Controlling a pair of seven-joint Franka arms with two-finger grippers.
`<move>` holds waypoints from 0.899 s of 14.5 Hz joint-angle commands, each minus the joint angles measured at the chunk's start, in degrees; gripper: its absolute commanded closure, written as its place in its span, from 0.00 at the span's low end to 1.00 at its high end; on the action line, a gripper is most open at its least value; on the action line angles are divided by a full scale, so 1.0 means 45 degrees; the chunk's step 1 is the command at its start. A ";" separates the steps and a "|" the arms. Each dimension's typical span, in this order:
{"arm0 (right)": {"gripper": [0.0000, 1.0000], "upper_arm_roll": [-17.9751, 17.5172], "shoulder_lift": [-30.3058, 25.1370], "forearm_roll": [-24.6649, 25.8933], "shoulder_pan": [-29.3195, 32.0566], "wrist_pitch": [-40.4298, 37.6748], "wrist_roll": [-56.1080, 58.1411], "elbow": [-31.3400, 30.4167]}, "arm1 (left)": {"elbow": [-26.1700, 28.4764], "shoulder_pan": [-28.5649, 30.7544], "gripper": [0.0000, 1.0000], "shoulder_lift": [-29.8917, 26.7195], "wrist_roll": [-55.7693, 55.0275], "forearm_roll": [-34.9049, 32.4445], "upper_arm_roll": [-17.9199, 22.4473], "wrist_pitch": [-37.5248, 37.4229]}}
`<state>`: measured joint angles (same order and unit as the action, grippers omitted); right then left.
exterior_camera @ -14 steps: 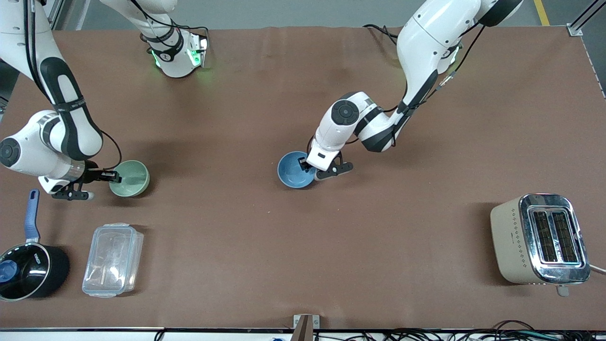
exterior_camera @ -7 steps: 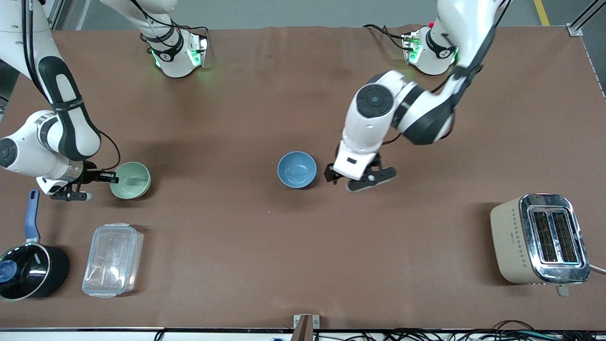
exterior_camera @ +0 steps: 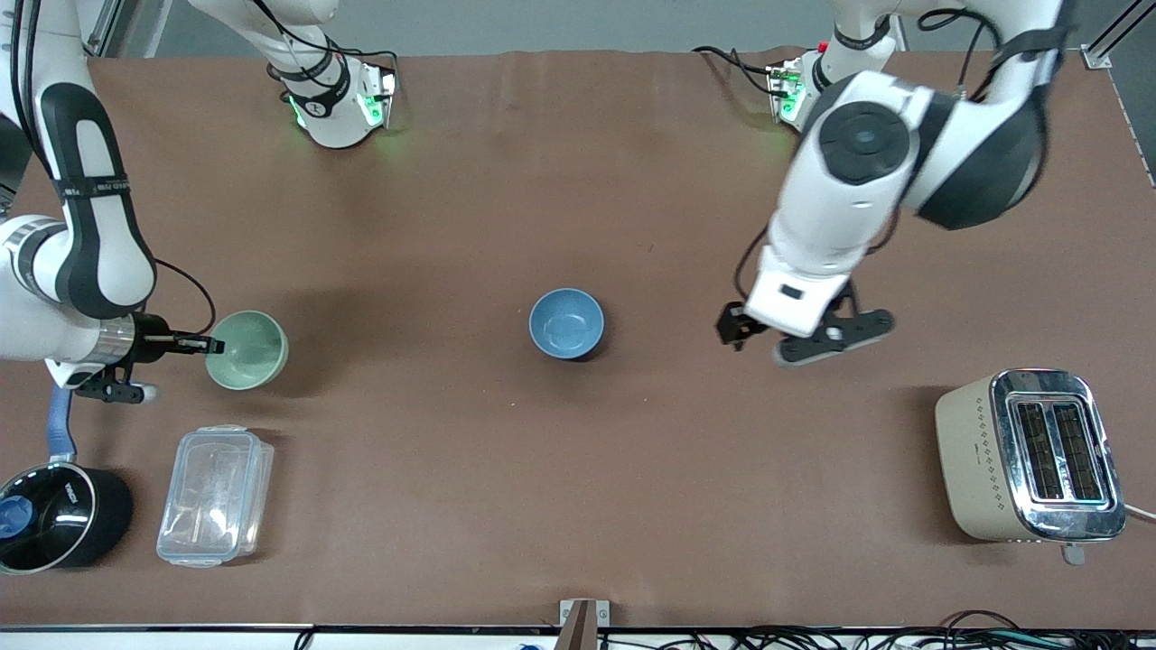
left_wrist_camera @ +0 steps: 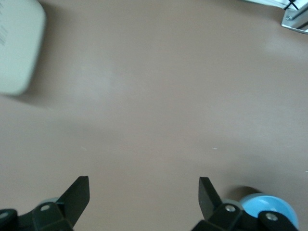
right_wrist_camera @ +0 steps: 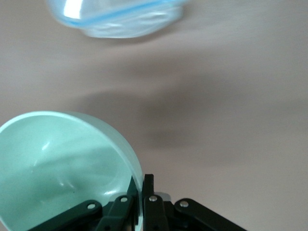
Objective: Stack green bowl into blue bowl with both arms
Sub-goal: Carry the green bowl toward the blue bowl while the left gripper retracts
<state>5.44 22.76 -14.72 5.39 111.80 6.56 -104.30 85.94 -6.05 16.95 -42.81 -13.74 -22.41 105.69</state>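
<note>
Next, my right gripper lets go of the green bowl, nested inside the upright blue bowl (exterior_camera: 565, 321) on the middle of the table.
The pale mint-green bowl (exterior_camera: 247, 349) is at the right arm's end of the table, tilted and held by its rim. My right gripper (exterior_camera: 208, 344) is shut on that rim; the right wrist view shows the green bowl (right_wrist_camera: 62, 163) with its wall pinched between the fingers (right_wrist_camera: 148, 190). The sky-blue bowl (exterior_camera: 566, 322) sits upright on the middle of the table, and its edge shows in the left wrist view (left_wrist_camera: 269, 207). My left gripper (exterior_camera: 736, 329) is open and empty, up over bare table between the blue bowl and the toaster (exterior_camera: 1030, 456).
A clear lidded plastic container (exterior_camera: 215, 495) and a black saucepan with a blue handle (exterior_camera: 54, 506) lie nearer the front camera than the green bowl. The toaster stands at the left arm's end. The container also shows in the right wrist view (right_wrist_camera: 115, 17).
My left gripper let go of the blue bowl's rim, rose and moved away toward the toaster. My right gripper has tilted and lifted the green bowl slightly.
</note>
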 commanded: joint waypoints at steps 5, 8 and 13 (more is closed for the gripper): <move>0.98 0.0022 -0.0312 -0.1454 -0.3496 -0.0235 -0.6019 0.0853 | 0.0295 0.2400 0.00 -0.2531 0.5952 0.1780 0.0561 -0.1670; 0.98 0.0023 -0.0272 -0.1943 -0.4963 0.0739 -0.7783 0.1011 | 0.0686 0.1135 0.00 -0.3374 0.7789 0.2367 0.2825 -0.2664; 0.98 0.0022 0.0272 -0.2217 -0.7754 0.2282 -0.8214 0.0893 | 0.1330 0.0680 0.00 -0.4391 0.8068 0.2798 0.3692 -0.3332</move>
<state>4.86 22.76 -23.48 -25.11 119.39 -29.08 -99.75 89.03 -2.45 -0.22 -7.33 -2.22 -6.51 90.66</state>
